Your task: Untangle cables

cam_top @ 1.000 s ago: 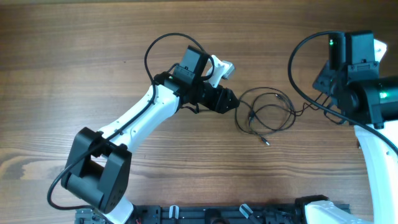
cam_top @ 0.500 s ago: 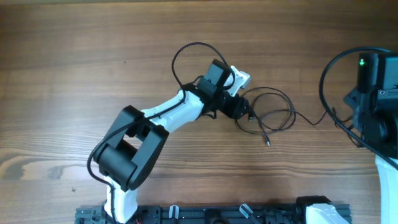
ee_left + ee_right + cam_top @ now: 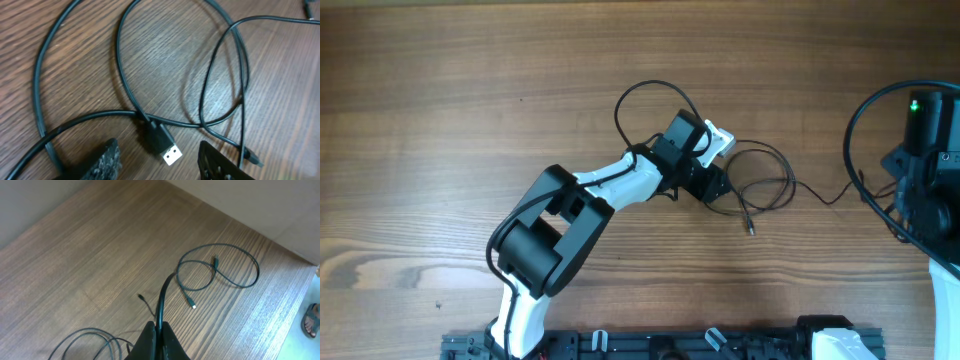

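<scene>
Next, my right gripper lets go of the black cable on the wood (image 3: pixel 883 194) against the separate looped cable with a USB end.
The cables (image 3: pixel 765 178) lie as a loose black coil right of the table's centre, with one plug end (image 3: pixel 751 229) in front. My left gripper (image 3: pixel 718 187) is at the coil's left edge. In the left wrist view it (image 3: pixel 162 162) is open, low over the wood, with a USB plug (image 3: pixel 167 150) between its fingers and loops of cable (image 3: pixel 125 75) beyond. My right gripper (image 3: pixel 159 330) is shut on a black cable (image 3: pixel 162 297). A strand (image 3: pixel 825 196) runs from the coil towards the right arm (image 3: pixel 930 170).
In the right wrist view a separate looped cable (image 3: pixel 220 267) with a USB end (image 3: pixel 192 305) lies near the table's far edge, and more loops (image 3: pixel 95 340) show at the bottom left. The arms' base rail (image 3: pixel 670 345) runs along the front.
My left arm has swung right, bringing its gripper from beside the coil onto its left edge. My right arm has moved right, drawing one strand out of the coil.
</scene>
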